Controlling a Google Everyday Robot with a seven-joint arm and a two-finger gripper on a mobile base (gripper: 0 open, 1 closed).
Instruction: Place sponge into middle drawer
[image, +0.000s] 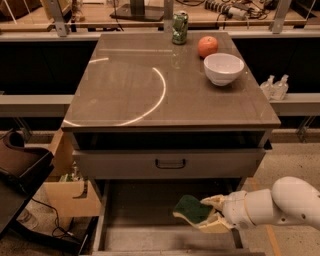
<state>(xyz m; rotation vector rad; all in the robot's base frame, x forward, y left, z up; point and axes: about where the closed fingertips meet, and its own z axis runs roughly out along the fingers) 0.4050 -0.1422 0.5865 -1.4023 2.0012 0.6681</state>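
Observation:
The sponge, now held over the open middle drawer, will be released by my gripper near the centre of the middle drawer's grey bottom (157, 217), below the dark loop handle.
The sponge (191, 208) shows its dark green face, with a pale yellow edge below. My gripper (209, 216) is shut on the sponge and holds it over the right half of the open middle drawer (135, 235), above its grey floor. The white arm reaches in from the lower right. The drawer is pulled out toward the camera, below a shut grey drawer front with a dark loop handle (170, 163).
On the cabinet top stand a white bowl (223, 68), an orange-red apple (207, 46) and a green can (179, 27). A cardboard box (70, 192) and a dark chair (20, 170) are at the left. Two small bottles (275, 87) stand at the right.

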